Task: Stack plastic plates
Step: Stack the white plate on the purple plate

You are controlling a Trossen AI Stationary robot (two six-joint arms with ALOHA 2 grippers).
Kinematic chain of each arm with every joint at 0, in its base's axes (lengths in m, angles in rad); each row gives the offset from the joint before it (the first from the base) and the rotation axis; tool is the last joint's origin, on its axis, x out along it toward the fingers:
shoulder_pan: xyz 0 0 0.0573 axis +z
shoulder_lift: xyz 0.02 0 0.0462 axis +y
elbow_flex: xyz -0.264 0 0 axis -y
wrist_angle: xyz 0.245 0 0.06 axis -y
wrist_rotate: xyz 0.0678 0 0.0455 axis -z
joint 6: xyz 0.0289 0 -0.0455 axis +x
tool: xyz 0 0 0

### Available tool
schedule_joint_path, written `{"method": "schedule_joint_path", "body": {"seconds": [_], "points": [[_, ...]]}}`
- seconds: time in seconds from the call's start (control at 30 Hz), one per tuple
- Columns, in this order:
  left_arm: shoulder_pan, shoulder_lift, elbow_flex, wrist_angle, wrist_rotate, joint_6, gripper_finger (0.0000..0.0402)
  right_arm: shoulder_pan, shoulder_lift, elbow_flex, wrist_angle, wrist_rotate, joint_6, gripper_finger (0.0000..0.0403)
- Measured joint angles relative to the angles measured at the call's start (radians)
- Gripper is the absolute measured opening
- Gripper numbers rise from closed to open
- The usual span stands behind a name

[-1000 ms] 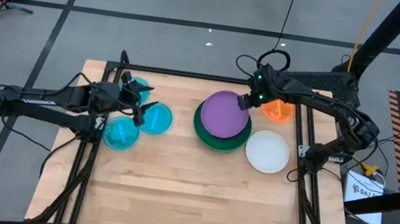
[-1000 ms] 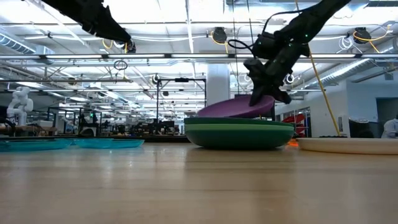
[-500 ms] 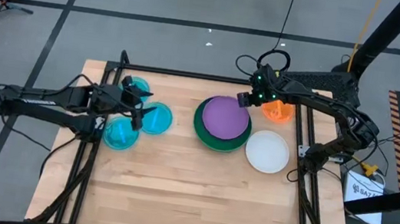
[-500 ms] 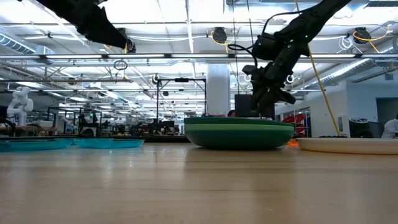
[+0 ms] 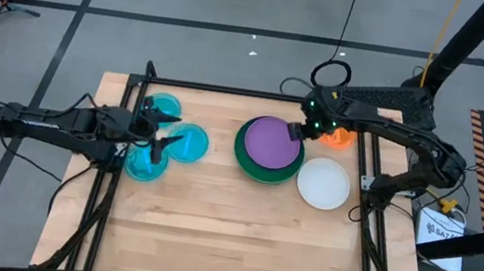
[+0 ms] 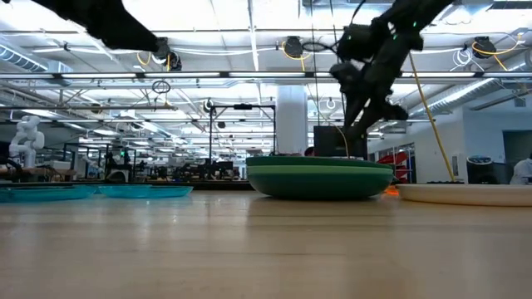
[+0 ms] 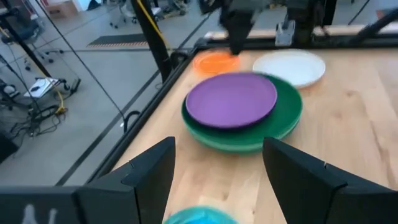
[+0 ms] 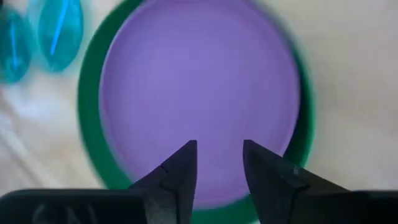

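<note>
The white plate joins the stack next, so my right gripper goes to it next and closes on the white plate's near rim (image 5: pixel 308 200).
A purple plate (image 5: pixel 269 140) lies flat on a dark green plate (image 5: pixel 248 160), which sits on a light green one (image 7: pixel 239 147), at the table's far middle. My right gripper (image 5: pixel 298 132) hangs open just above the purple plate's right rim (image 8: pixel 205 93), touching nothing. A white plate (image 5: pixel 323 183) and an orange plate (image 5: pixel 339 137) rest on the table to the right. Three translucent blue plates (image 5: pixel 187 143) lie at the left. Above them my left gripper (image 5: pixel 159 130) stands open and holds nothing.
The table's black frame rails (image 5: pixel 365 161) run along its left, right and far edges. The near half of the wooden tabletop (image 5: pixel 229 237) holds nothing. A cable loop (image 5: pixel 331 73) hangs behind the right arm.
My right gripper has let go of the purple plate's right rim, risen and drawn back toward the table's right edge. The plate, tilted with that rim raised, has dropped flat onto the green plate. My left gripper has pulled back a little toward the left edge.
</note>
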Motion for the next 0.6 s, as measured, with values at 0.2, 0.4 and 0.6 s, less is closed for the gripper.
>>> {"method": "schedule_joint_path", "body": {"seconds": [0.2, 0.4, 0.6], "points": [[0.001, -0.020, 0.000, -0.060, -0.009, 0.018, 0.0246, 0.230, -0.060, 0.030, -0.133, 0.030, 0.091, 0.0112], [0.002, -0.019, 0.000, -0.050, -0.009, 0.020, 0.0246, 0.478, -0.045, 0.045, -0.297, 0.133, 0.207, 0.0103], [0.002, -0.018, 0.000, -0.032, -0.009, 0.021, 0.0246, 0.641, 0.030, 0.043, -0.384, 0.235, 0.258, 0.0110]]}}
